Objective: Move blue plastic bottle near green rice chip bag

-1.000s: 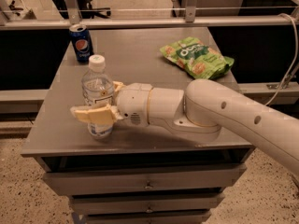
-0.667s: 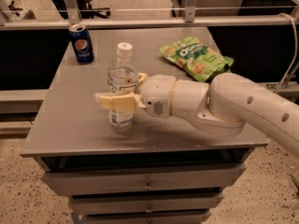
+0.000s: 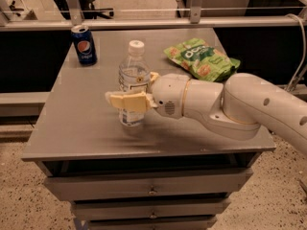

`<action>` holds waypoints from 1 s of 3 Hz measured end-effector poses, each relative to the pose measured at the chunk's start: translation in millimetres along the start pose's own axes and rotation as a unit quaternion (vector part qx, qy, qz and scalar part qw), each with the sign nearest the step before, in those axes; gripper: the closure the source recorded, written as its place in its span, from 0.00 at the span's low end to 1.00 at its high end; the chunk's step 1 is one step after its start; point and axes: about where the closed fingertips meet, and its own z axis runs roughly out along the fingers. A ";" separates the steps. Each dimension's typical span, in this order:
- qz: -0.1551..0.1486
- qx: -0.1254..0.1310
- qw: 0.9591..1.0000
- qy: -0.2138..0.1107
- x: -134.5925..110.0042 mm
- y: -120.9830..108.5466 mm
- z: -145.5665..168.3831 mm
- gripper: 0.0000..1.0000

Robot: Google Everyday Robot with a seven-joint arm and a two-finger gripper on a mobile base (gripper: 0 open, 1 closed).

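Observation:
I need to release the plastic bottle between the green rice chip bag and the table's side edge [image 3: 234, 89].
The plastic bottle [image 3: 132, 75] is clear with a white cap and is held upright above the grey table [image 3: 76, 123], near its middle. My gripper [image 3: 130, 96] reaches in from the right and is shut on the bottle's lower half, with one cream finger [image 3: 125, 102] across its front. The green rice chip bag [image 3: 200, 59] lies flat at the table's back right, a short way right of the bottle and behind my white arm [image 3: 230, 104].
A blue Pepsi can [image 3: 84, 44] stands at the table's back left corner. A rail [image 3: 144, 23] runs behind the table. Drawers [image 3: 151, 188] sit under the tabletop. The table's front edge is close below the bottle.
My gripper has carried the bottle to the right, from the table's left part toward its middle and closer to the green bag. The can and bag have not moved.

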 end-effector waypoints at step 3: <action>-0.155 0.145 0.974 0.085 -40.6 -125.9 -134.7 1.00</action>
